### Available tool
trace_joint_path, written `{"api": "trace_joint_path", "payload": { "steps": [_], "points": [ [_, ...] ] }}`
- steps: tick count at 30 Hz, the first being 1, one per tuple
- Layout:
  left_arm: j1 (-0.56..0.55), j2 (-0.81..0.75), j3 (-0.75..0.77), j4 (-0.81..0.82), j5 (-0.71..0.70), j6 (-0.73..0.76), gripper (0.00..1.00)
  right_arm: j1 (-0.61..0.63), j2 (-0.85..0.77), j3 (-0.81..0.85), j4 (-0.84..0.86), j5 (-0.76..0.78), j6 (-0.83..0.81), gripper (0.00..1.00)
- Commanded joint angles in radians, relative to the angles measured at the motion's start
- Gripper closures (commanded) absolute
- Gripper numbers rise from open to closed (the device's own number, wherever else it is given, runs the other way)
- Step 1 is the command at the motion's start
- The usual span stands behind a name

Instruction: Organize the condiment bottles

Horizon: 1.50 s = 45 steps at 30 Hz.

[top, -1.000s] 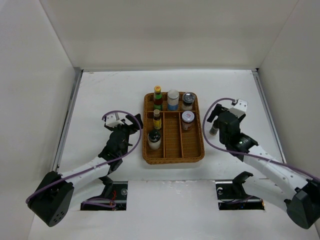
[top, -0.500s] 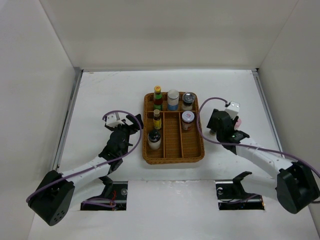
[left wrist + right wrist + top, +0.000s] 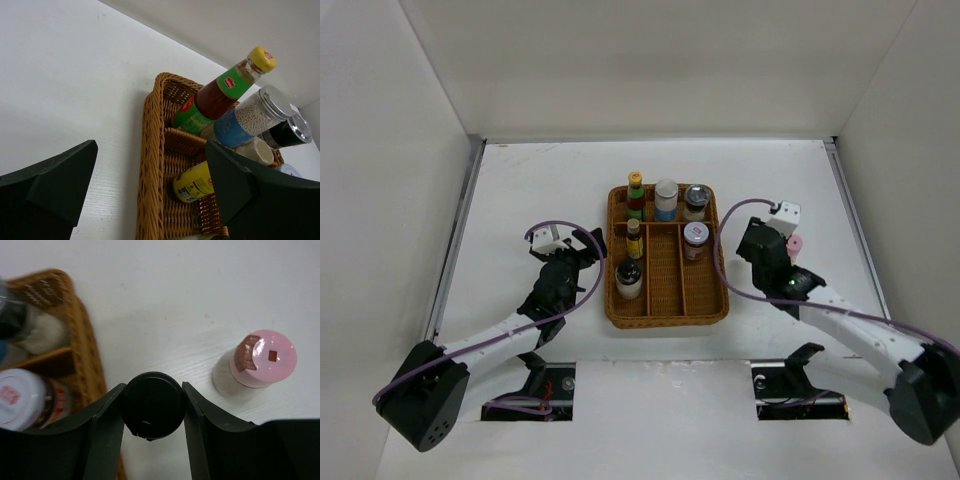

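Observation:
The robot's right gripper should release the black-capped bottle in the wicker tray (image 3: 700, 268), just in front of the white-lidded jar.
My right gripper (image 3: 760, 246) is shut on the round black cap of a small bottle (image 3: 152, 405) lifted off the table just right of the wicker tray (image 3: 666, 312). The pink-capped bottle (image 3: 794, 243) stands upright beside it, apart from the fingers; it also shows in the right wrist view (image 3: 262, 360). In the tray stand a yellow-capped sauce bottle (image 3: 635, 192), a white-capped blue-labelled jar (image 3: 666, 199), a silver-lidded jar (image 3: 696, 201), a small yellow-capped bottle (image 3: 634, 238), a grey-lidded jar (image 3: 695, 239) and a dark-and-white squat bottle (image 3: 628, 279). My left gripper (image 3: 582, 250) is open and empty at the tray's left rim (image 3: 150, 165).
White walls enclose the table on the left, back and right. The tray's middle long compartment holds nothing. The tray's right rim (image 3: 85, 355) lies close to the left of my right fingers.
My right gripper has moved down and closed round the black-capped bottle, uncovering the pink-capped bottle. The left arm has not moved.

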Motion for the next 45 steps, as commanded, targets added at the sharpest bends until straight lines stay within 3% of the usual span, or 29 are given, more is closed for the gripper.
{"api": "trace_joint_path", "payload": {
  "steps": [1, 6, 12, 23, 34, 36, 40, 45],
  "points": [
    [0.007, 0.003, 0.002, 0.059, 0.009, -0.009, 0.10, 0.096, -0.142, 0.047, 0.009, 0.098, -0.045, 0.64],
    [0.000, 0.005, 0.005, 0.060, 0.007, -0.009, 0.10, 0.251, -0.196, 0.099, -0.097, 0.063, -0.005, 0.64],
    [0.005, -0.006, 0.000, 0.060, 0.006, -0.009, 0.10, 0.372, -0.043, 0.122, -0.043, 0.017, 0.021, 0.63],
    [0.007, -0.015, -0.003, 0.057, 0.007, -0.009, 0.10, 0.369, 0.183, 0.123, 0.144, -0.038, -0.034, 0.61],
    [0.013, -0.008, -0.001, 0.057, 0.010, -0.009, 0.10, 0.340, 0.275, 0.114, 0.127, 0.009, -0.031, 0.59],
    [0.014, -0.003, 0.000, 0.053, 0.010, -0.009, 0.10, 0.328, 0.270, 0.102, 0.139, -0.003, -0.026, 0.55],
    [0.017, -0.009, -0.003, 0.057, 0.010, -0.009, 0.10, 0.320, 0.247, 0.090, 0.139, -0.014, -0.022, 0.36],
    [0.013, -0.012, -0.003, 0.057, 0.010, -0.009, 0.10, 0.323, 0.186, 0.091, 0.119, -0.023, -0.025, 0.26]
  ]
}}
